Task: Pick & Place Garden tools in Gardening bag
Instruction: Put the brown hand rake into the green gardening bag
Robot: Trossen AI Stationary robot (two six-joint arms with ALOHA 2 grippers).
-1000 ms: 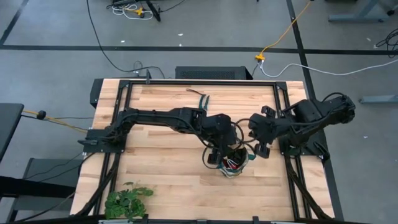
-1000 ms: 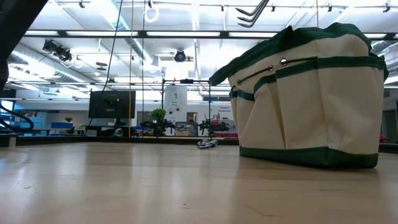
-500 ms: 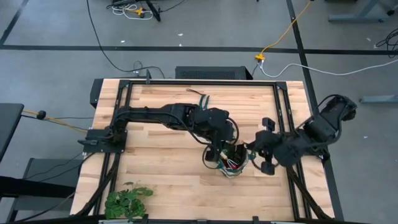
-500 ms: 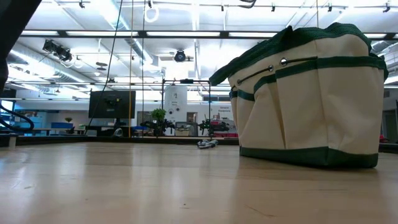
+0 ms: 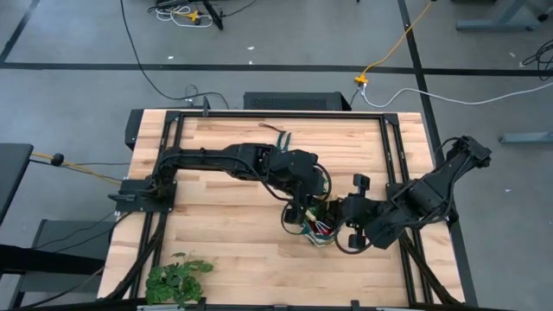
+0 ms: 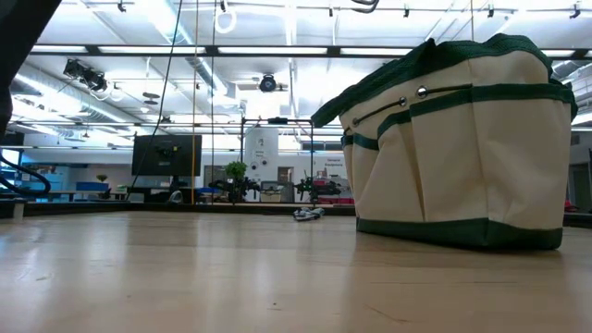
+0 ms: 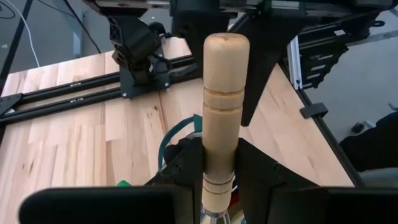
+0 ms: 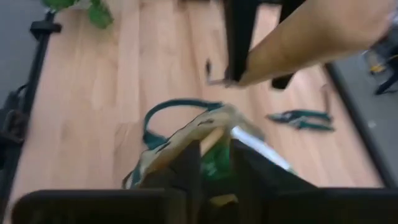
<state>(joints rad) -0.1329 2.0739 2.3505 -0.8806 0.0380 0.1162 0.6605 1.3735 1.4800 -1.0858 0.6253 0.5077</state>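
Observation:
The hand rake is held head down above the gardening bag by my left gripper, so I will take the rake handle's loose end (image 7: 226, 56) with my right gripper and guide it in.
The gardening bag (image 5: 318, 226), cream with green trim, stands on the table near its middle and fills the right of the low view (image 6: 462, 139). My left gripper (image 5: 304, 206) is above the bag's mouth, shut on a wooden-handled hand rake (image 7: 224, 93). My right gripper (image 5: 343, 218) is at the bag's right side, slightly open, with its fingers above the bag, near the rake's handle (image 8: 208, 132). Pruning shears (image 5: 278, 131) lie flat on the table toward its far edge and also show in the right wrist view (image 8: 300, 118). My left gripper pinches the rake's wooden handle near its lower, metal end (image 7: 219, 177) between its two fingers. The fingers lie across the handle. The handle's rounded free end (image 7: 226, 43) sticks out past the fingers, and the rake's head is hidden below the gripper. My right gripper has nothing (image 8: 208, 132) between its fingers; I cannot tell whether they touch the bag's rim.
A leafy green plant bunch (image 5: 177, 278) lies at the table's near left corner. Black frame rails (image 5: 169, 164) run along the table's left and right sides. Bare wood lies left of the bag.
My right gripper has moved a short way toward the near edge and turned a little, staying by the bag's right side. My left gripper has stayed over the bag's mouth with the rake. The bag has not moved.

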